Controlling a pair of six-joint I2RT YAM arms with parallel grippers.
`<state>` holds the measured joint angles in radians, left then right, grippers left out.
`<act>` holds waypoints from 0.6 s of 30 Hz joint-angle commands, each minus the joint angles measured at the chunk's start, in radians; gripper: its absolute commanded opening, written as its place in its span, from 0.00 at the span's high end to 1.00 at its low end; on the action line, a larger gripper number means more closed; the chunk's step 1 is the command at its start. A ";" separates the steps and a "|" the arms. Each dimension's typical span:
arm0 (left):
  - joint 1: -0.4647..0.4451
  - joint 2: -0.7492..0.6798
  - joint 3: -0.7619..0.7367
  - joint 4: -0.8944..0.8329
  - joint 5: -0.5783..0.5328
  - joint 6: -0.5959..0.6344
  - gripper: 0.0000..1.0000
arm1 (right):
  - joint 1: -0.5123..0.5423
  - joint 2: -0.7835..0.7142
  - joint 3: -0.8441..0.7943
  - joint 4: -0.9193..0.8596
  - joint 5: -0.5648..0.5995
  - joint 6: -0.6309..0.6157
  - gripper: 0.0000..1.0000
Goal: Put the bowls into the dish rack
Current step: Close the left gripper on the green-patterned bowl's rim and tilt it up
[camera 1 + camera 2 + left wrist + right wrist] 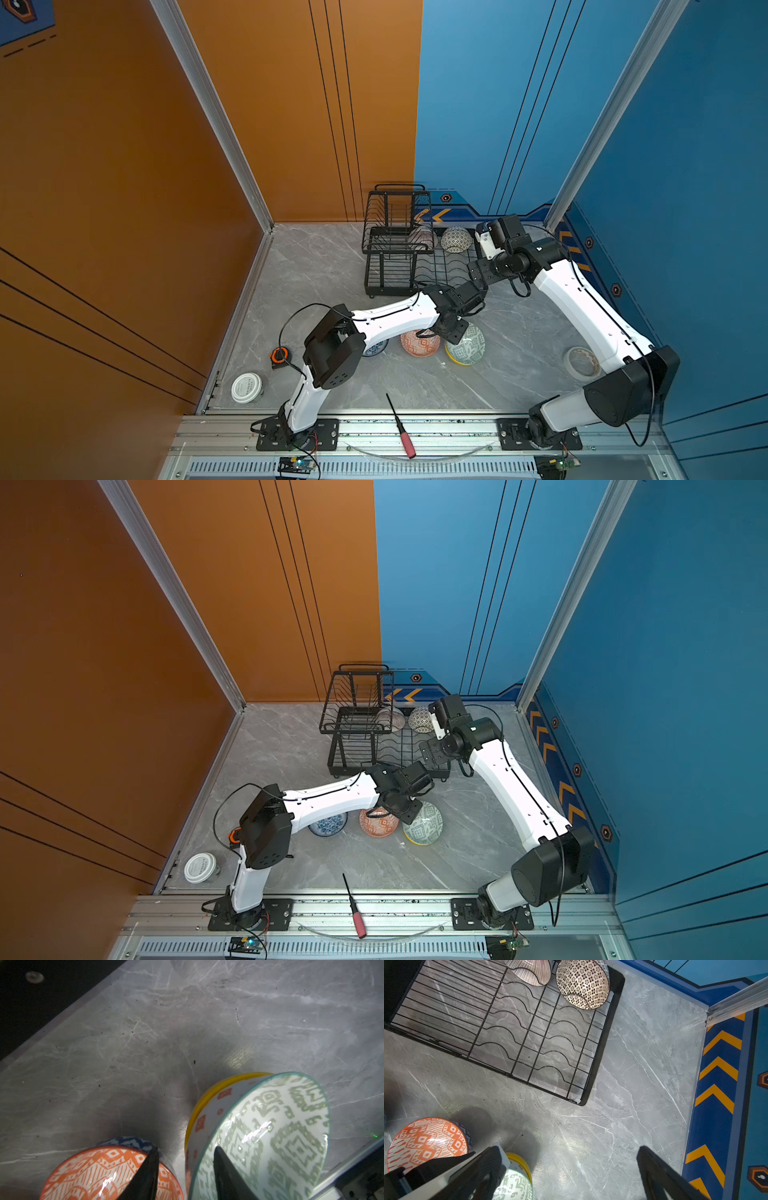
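My left gripper is to pinch just the green rim (202,1160), as the green bowl sits nested in the yellow bowl, and then lift it clear for my right gripper.
The black wire dish rack (397,250) (604,1043) stands at the back. A pink striped bowl (424,237) (529,970) and a dotted bowl (456,239) (582,982) lean in its far slots. On the table sit a blue floral bowl (328,825), an orange bowl (419,343) (93,1172) and a green patterned bowl (469,345) (270,1136), which is tilted inside a yellow bowl (209,1093). My left gripper (186,1150) (454,331) is open, one finger inside the green bowl and the other over the orange one. My right gripper (569,1149) (478,272) hangs wide open and empty above the rack's near right corner.
A roll of tape (582,362) lies by the right arm's base. A red-handled screwdriver (401,428) rests across the front rail. A white lidded jar (246,387) and a small orange-and-black item (279,356) sit at the front left. Walls close the table on three sides.
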<state>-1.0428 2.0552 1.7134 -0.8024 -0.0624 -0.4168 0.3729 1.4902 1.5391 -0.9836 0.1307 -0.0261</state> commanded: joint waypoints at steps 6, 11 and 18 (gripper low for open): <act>-0.003 0.029 0.022 -0.012 0.027 -0.007 0.56 | -0.006 -0.024 -0.014 0.009 -0.003 -0.011 0.00; -0.002 0.023 0.021 -0.012 0.022 -0.008 0.69 | -0.006 -0.027 -0.013 0.010 -0.002 -0.011 0.00; 0.004 0.009 0.013 -0.014 -0.002 -0.017 0.83 | -0.008 -0.033 -0.018 0.010 -0.002 -0.011 0.00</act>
<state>-1.0416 2.0617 1.7134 -0.8024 -0.0509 -0.4305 0.3717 1.4899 1.5360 -0.9833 0.1307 -0.0288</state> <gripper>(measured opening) 0.172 0.999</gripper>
